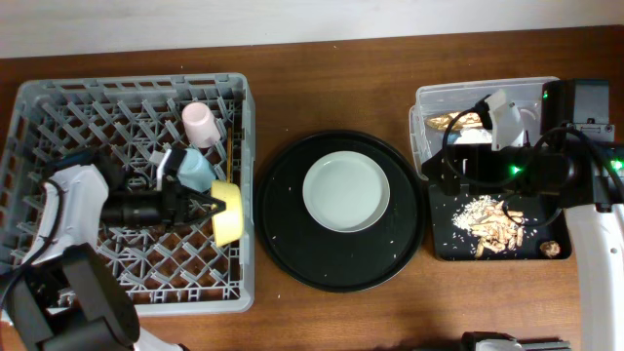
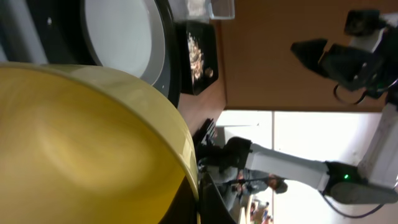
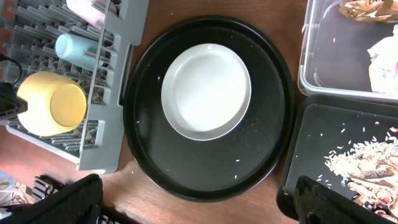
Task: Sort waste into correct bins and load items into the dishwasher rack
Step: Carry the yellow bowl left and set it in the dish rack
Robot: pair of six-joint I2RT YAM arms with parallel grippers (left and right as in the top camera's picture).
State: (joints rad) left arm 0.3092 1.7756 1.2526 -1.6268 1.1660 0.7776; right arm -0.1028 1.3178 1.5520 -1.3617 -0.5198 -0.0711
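Next, my left gripper releases the yellow bowl in the grey dishwasher rack (image 1: 208,239), in front of the blue cup.
My left gripper (image 1: 207,205) (image 2: 199,205) is shut on the rim of the yellow bowl (image 1: 228,213) (image 2: 81,143) (image 3: 53,102), which is tipped on its side at the right edge of the grey dishwasher rack (image 1: 58,97) (image 3: 121,81). The pink cup (image 1: 198,119), the blue cup (image 1: 196,172) (image 3: 74,48) and thin chopsticks (image 1: 230,151) are in the rack. The pale plate (image 1: 346,192) (image 3: 206,90) lies on the round black serving tray (image 1: 283,224). My right gripper (image 1: 439,175) (image 3: 199,205) is wide open and empty, high above the tray's right side.
The clear tub (image 1: 421,107) (image 3: 308,74) holds the gold foil wrapper (image 1: 453,120) (image 3: 367,9) and the white napkin (image 3: 382,62). The shallow black tray (image 1: 439,244) (image 3: 298,162) in front of it holds food scraps (image 1: 490,219) (image 3: 354,165).
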